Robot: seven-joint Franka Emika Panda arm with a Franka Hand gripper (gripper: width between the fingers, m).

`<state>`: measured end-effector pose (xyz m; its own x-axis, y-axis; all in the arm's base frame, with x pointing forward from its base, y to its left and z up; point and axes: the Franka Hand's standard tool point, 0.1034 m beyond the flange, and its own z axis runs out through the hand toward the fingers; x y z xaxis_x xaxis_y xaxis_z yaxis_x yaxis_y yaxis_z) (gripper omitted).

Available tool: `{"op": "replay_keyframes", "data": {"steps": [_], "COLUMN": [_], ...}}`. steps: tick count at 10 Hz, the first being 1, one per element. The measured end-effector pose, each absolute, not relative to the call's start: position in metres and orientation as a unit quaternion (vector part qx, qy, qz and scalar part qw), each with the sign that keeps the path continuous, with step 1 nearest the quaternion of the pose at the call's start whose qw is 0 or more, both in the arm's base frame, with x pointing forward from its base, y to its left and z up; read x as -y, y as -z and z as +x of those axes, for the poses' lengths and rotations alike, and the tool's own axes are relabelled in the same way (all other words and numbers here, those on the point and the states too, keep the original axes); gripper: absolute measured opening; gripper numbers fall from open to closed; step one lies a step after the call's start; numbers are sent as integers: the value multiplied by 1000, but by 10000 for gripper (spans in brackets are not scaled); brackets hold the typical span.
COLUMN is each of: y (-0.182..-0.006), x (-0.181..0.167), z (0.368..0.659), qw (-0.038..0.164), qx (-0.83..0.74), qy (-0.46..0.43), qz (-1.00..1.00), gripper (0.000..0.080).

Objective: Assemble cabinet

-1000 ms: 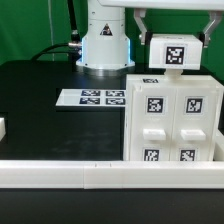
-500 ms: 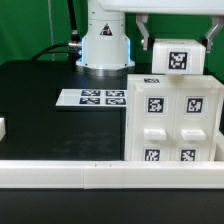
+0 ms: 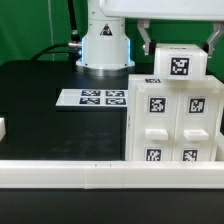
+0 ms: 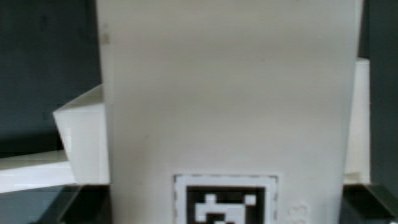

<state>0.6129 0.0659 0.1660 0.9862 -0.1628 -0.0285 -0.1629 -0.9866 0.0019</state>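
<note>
The white block, now held just above the cabinet's top, will be let go by my gripper so it lies across the top of the cabinet (image 3: 186, 63), above the cabinet's tagged square panels.
The cabinet (image 3: 170, 122) is a big white box with several tagged square panels. It stands on the black table at the exterior view's right. My gripper (image 3: 178, 42) is shut on a white block (image 3: 178, 64) with one tag. It holds the block just above the cabinet's top, toward its right side, with a finger (image 3: 145, 38) on each flank. In the wrist view the block (image 4: 222, 90) fills the middle, its tag (image 4: 226, 205) near the jaws. A corner of the cabinet (image 4: 80, 122) shows behind it.
The marker board (image 3: 100, 97) lies flat on the table left of the cabinet. The robot base (image 3: 105, 45) stands behind it. A white rail (image 3: 90, 172) runs along the front edge. A small white piece (image 3: 2, 128) sits at the far left edge.
My gripper has carried the white block to the exterior view's right and slightly lower, closer to the cabinet's top. The cabinet has moved slightly to the right.
</note>
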Motion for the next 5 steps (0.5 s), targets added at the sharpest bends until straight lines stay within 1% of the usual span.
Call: {"op": "replay_keyframes", "data": {"steps": [5], "y": [-166], "x": [-66], "z": [613], "qw": [0], "qx": [-94], "qy": [-14], "qz": [-995], "gripper": [554]}}
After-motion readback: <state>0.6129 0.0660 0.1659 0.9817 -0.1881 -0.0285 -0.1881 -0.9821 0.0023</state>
